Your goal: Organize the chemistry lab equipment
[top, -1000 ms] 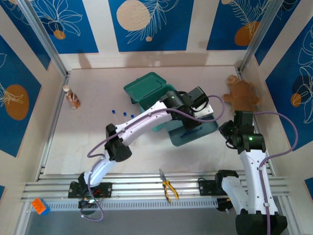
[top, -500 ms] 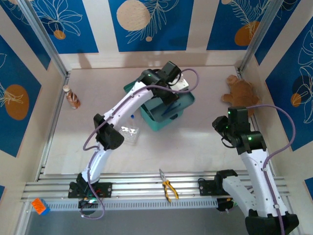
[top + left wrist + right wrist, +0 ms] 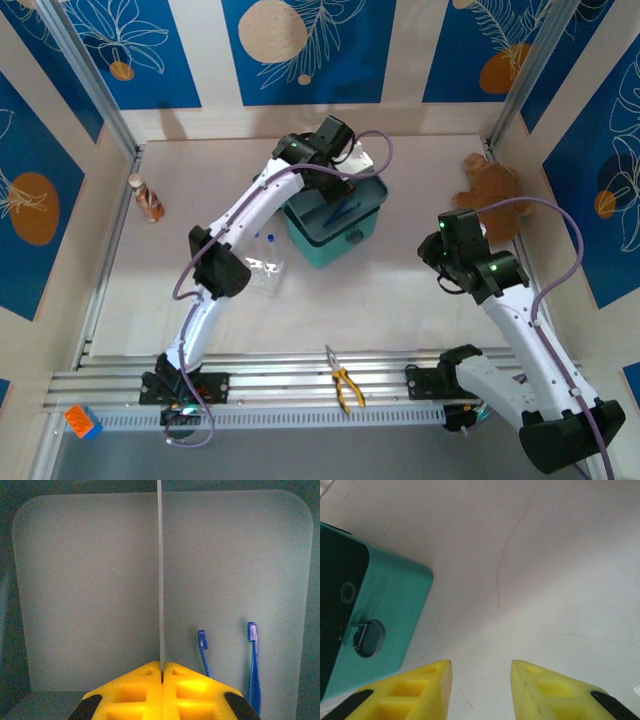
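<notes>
The robot's left gripper should set the teal tray down in the teal box [image 3: 323, 228] beside the clear plastic rack, freeing the tray's thin panel.
A clear plastic rack [image 3: 263, 271] with clear glassware lies on the table beside the left arm, a blue cap [image 3: 268, 238] just behind it. A small bottle with brown contents [image 3: 150, 200] stands at the far left. My left gripper [image 3: 342, 168] [image 3: 162, 664] is above the open teal box [image 3: 335, 235], shut on a thin upright panel [image 3: 161, 580] seen edge-on, apparently the divider of a teal tray. Two blue sticks [image 3: 254, 665] lie inside the tray. My right gripper [image 3: 481, 667] hangs open over bare table, right of the box [image 3: 395, 605], holding nothing.
A brown plush toy [image 3: 490, 190] sits against the right wall. Yellow-handled pliers [image 3: 345, 385] lie on the rail at the near edge. An orange and blue block [image 3: 82, 420] sits at the near left corner. The box's latch [image 3: 367, 637] faces my right gripper.
The left arm swung left and back, and carried a teal tray from the right of the teal box to over it. Its lid still lies open behind it. The right arm moved left toward the box.
</notes>
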Robot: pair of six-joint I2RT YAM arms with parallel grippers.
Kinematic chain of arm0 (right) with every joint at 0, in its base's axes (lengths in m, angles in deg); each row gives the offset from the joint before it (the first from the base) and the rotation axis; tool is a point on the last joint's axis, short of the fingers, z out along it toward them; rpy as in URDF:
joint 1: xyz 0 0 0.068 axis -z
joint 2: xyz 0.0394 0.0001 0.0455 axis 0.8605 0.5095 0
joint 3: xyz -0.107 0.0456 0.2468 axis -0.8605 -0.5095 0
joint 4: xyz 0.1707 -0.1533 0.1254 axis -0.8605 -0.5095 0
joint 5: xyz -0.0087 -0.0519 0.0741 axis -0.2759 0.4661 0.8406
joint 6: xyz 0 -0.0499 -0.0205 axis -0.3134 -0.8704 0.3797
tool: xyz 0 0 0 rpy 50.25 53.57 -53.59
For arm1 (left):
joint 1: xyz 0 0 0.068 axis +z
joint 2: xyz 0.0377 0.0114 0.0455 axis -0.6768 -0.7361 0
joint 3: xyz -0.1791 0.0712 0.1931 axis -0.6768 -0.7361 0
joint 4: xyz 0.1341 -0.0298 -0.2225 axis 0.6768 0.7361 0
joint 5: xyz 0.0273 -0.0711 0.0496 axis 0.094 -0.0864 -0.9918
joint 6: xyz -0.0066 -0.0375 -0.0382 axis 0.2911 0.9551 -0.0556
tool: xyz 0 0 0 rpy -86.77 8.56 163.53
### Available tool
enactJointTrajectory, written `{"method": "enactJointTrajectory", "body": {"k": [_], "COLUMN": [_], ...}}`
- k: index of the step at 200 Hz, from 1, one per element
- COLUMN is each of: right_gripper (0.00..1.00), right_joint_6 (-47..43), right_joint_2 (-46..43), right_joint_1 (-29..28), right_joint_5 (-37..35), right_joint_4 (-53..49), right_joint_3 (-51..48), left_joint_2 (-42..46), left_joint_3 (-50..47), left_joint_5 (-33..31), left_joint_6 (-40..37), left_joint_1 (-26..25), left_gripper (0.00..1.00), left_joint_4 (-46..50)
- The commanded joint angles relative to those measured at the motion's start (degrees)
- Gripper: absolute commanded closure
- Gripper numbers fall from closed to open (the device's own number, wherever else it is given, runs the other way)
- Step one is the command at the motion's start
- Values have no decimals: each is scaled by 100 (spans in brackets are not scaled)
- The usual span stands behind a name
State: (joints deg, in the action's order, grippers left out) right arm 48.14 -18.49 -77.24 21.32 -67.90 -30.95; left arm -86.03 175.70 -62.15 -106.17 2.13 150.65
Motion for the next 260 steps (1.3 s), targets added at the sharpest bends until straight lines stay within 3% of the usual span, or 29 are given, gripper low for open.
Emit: {"method": "enactJointTrajectory", "body": {"k": [1, 101, 193, 260], "right_gripper": [63, 63, 63, 62], "right_joint_6": [137, 192, 163, 96], "right_joint_2": [43, 276, 309, 517], "right_joint_1": [-116, -401, -424, -472], "right_joint_5": [-189, -283, -298, -141], "right_joint_4": [48, 149, 185, 321], "right_joint_3": [133, 222, 265, 265], "left_joint_2": [-181, -467, -621, -284], "left_joint_3": [171, 130, -158, -1143], "left_joint_5": [280, 545, 310, 347], "left_joint_6": [88, 493, 398, 842], "left_joint_1": [158, 322, 304, 237], "left_gripper": [100, 100, 100, 100], "left_joint_4": [-132, -54, 270, 168]}}
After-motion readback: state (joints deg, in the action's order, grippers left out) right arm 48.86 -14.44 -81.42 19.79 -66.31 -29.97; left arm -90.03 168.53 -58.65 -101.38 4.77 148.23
